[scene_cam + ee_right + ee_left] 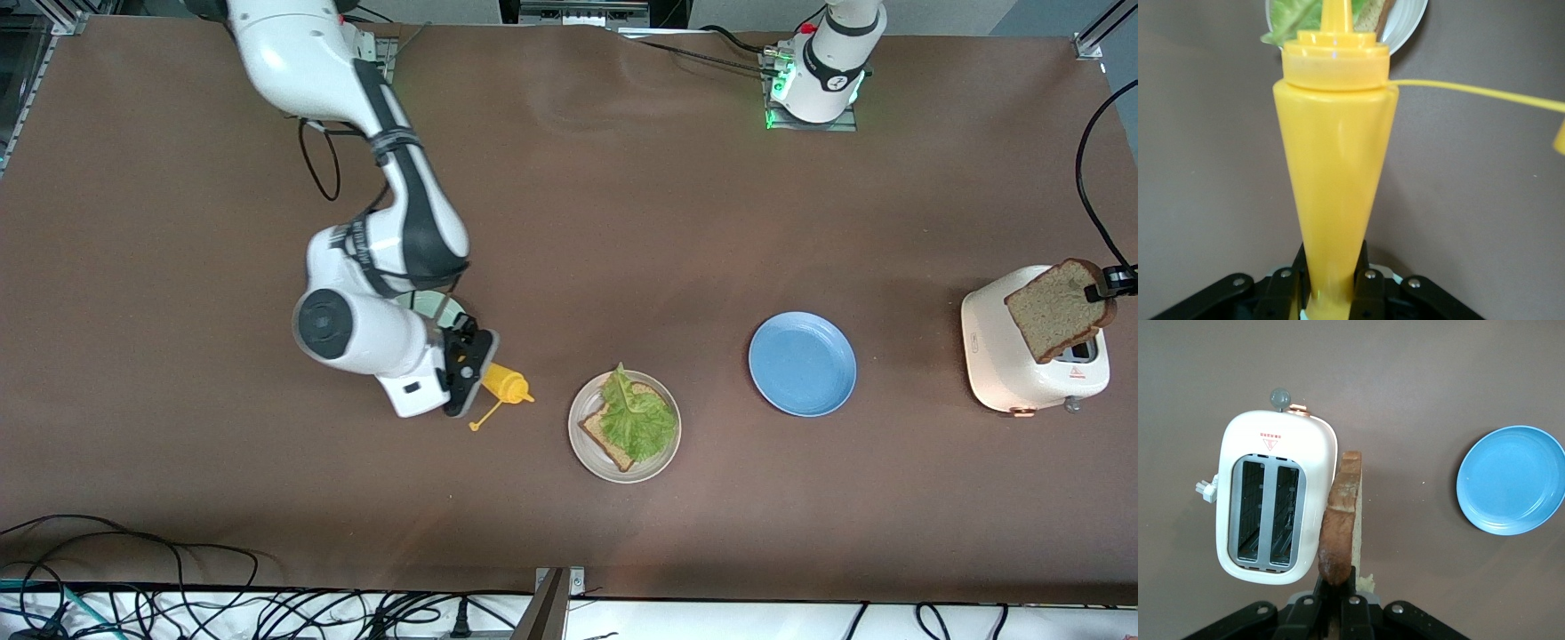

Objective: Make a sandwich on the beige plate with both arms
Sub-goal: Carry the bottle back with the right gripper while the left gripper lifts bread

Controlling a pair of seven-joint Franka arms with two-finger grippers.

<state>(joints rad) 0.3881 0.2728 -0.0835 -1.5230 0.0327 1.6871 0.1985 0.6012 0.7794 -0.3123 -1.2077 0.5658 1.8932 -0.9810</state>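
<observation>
Next, my right gripper puts the yellow squeeze bottle down on the table (337,361) next to the mint-green plate, away from the beige plate.
The beige plate (580,448) lies near the table's middle and holds one toast slice (613,450) with a green lettuce leaf (636,413) on top. My left gripper (1109,284) is shut on a second toast slice (1056,309) and holds it up over the white toaster (1031,373). In the left wrist view this slice (1341,513) stands edge-on in the gripper (1338,583), beside the toaster's slots (1268,510). My right gripper (464,363) is shut on the yellow squeeze bottle (507,384), whose nozzle points toward the beige plate. In the right wrist view the gripper (1331,283) holds the bottle (1335,167).
A blue plate (803,363) lies between the beige plate and the toaster and also shows in the left wrist view (1511,480). A mint-green plate (440,311) is mostly hidden under the right arm. The bottle's cap (475,428) hangs on its tether. Cables lie along the table's near edge.
</observation>
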